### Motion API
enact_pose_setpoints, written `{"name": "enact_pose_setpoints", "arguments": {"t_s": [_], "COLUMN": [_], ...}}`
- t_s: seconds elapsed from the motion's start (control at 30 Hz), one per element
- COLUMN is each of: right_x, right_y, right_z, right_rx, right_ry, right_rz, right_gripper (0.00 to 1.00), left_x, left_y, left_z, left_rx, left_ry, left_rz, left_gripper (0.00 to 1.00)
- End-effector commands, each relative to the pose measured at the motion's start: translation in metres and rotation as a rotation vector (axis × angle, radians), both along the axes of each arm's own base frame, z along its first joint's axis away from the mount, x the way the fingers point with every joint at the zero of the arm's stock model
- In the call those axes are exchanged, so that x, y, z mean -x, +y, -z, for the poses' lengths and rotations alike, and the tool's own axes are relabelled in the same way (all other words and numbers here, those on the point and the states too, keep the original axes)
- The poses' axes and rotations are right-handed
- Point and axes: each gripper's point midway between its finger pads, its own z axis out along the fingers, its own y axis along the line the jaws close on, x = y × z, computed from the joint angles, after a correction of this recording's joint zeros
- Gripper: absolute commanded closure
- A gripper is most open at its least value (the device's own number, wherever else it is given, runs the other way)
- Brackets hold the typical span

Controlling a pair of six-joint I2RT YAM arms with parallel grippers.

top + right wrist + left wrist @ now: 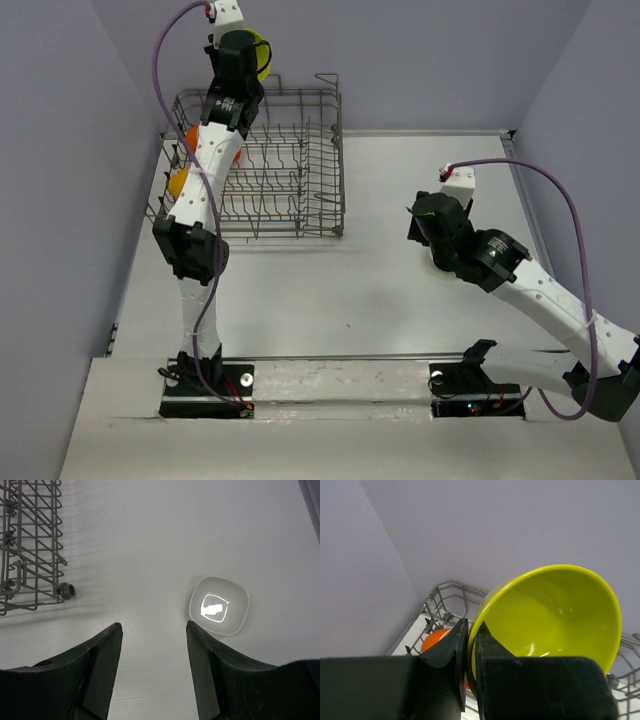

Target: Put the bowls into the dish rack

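Note:
The lime green bowl, now tilted above the rack's far end, will be released by my left gripper among the dish rack's back wires (257, 141), beside the red-orange bowl.
My left gripper (470, 630) is shut on the rim of the lime green bowl (555, 615) and holds it tilted above the far left end of the grey wire dish rack (440, 587). In the top view the green bowl (260, 55) shows behind the left wrist, over the rack (300, 160). A red-orange bowl (190, 135) and a yellow-orange bowl (178, 182) stand in the rack's left side; one of them shows in the left wrist view (437, 637). My right gripper (154, 627) is open and empty above the table, with the plain white bowl (220, 605) just beyond its right finger. The orange-outside white bowl is in the rack's left side, partly hidden by the left arm in the top view.
The rack's near right corner (30, 540) lies to the left of my right gripper. Grey walls close in the table at the back and both sides. In the top view the right arm (470, 250) hides the white bowl.

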Motion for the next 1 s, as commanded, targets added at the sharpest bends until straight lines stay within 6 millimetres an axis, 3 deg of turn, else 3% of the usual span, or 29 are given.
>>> {"name": "enact_pose_setpoints", "arguments": {"t_s": [0.0,0.03,0.1,0.13,0.2,0.23,0.37,0.67,0.97], "right_x": [0.003,0.003,0.003,0.003,0.004,0.004,0.004,0.006,0.008], "right_y": [-0.01,-0.01,-0.011,-0.011,-0.012,-0.012,-0.011,-0.008,-0.011], "right_z": [-0.009,-0.006,0.005,0.008,0.016,0.019,0.028,0.033,0.025], "right_rx": [-0.001,-0.003,0.018,0.025,0.039,0.043,0.041,0.036,0.019], "right_ry": [-0.04,-0.041,-0.027,-0.024,-0.016,-0.011,-0.005,0.0,-0.023], "right_rz": [0.029,0.026,0.023,0.023,0.024,0.024,0.015,-0.009,-0.012], "right_gripper": [0.4,0.4,0.4,0.4,0.4,0.4,0.4,0.4,0.39], "left_x": [-0.006,-0.012,-0.017,-0.021,-0.024,-0.026,-0.03,-0.05,-0.063], "left_y": [0.004,0.009,0.012,0.018,0.02,0.024,0.027,0.025,0.023], "left_z": [-0.026,-0.012,-0.009,0.007,0.01,0.024,0.038,0.094,0.126], "left_rx": [-0.028,-0.074,-0.107,-0.172,-0.206,-0.282,-0.369,-0.496,-0.557], "left_ry": [-0.133,-0.099,-0.113,-0.063,-0.078,-0.017,0.008,0.121,0.178], "left_rz": [-0.118,-0.165,-0.225,-0.279,-0.331,-0.386,-0.47,-0.466,-0.421], "left_gripper": [1.0,1.0,1.0,1.0,1.0,1.0,1.0,1.0,1.0]}}
